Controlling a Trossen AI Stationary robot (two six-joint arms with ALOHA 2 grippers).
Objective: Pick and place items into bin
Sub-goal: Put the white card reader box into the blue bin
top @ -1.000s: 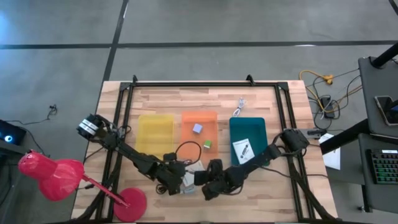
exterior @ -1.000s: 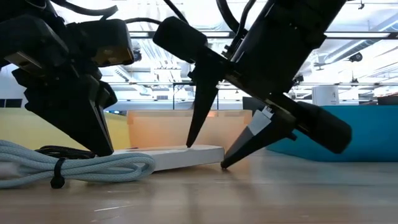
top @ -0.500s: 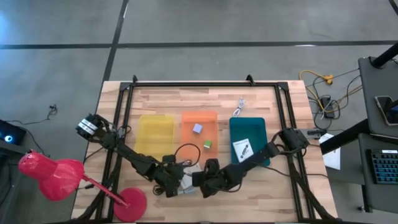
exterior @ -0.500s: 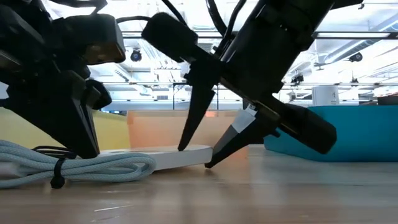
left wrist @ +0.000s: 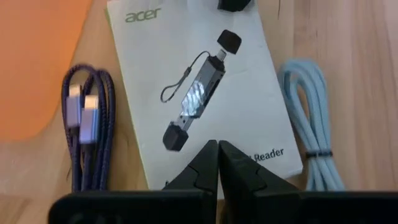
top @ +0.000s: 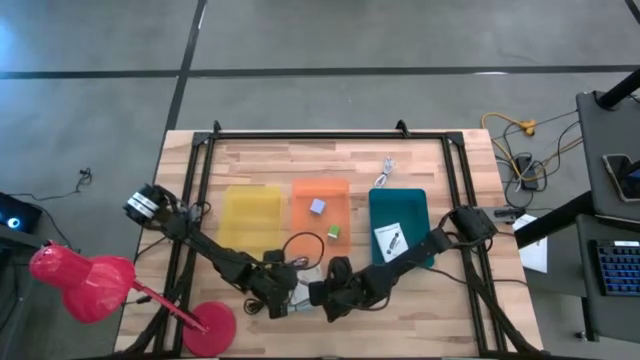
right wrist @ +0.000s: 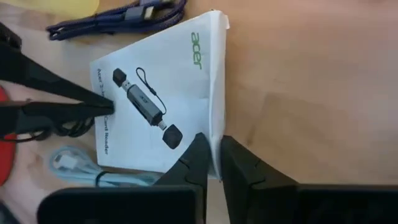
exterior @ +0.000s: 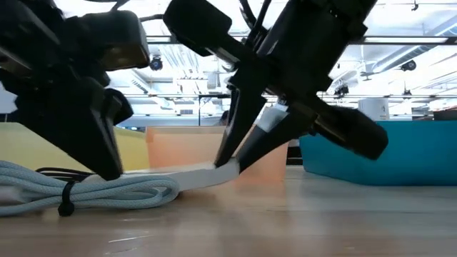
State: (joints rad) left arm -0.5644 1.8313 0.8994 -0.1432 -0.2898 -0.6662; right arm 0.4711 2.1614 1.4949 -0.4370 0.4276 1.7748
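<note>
My right gripper should drop the white card reader box onto the other card reader box in the teal bin (top: pixel 392 234).
A white printed card (top: pixel 301 290) reader box with a picture of a USB stick lies near the table's front edge between my two grippers. My left gripper (left wrist: pixel 217 163) is shut, with its tips on the box's text edge. My right gripper (right wrist: pixel 212 155) is shut on the opposite edge. A purple cable (left wrist: pixel 87 130) and a pale bundled cable (left wrist: pixel 308 124) lie on the table on either side of the box. The orange bin (top: pixel 305 190) holds a lavender cube (top: pixel 318 206) and a green cube (top: pixel 333 232). The teal bin (top: pixel 410 205) holds another card (top: pixel 391 240) reader box. My left gripper presses its shut fingertips down on the box between my grippers beside the printed text (left wrist: pixel 214 152), near that edge, coming slanting from above on the table's left side. That end of the box stays flat on the table. My right gripper pinches the box's logo-side edge (right wrist: pixel 215 134) between its two fingers, near the corner away from the logo. The fingers slant down from the table's right side. The pinched edge (exterior: pixel 226 170) is raised a little and curls up; the rest lies on the table.
A yellow bin (top: pixel 250 210) stands left of the orange one. A black coiled cable (top: pixel 303 245) lies in front of the yellow bin, and a white cable (top: pixel 384 172) behind the teal one. A red lamp (top: pixel 85 280) stands at the left front corner.
My right gripper has moved a little toward the table's left edge and shut on the box's right edge. That edge has come up off the table, while the left end has stayed down under my left gripper.
</note>
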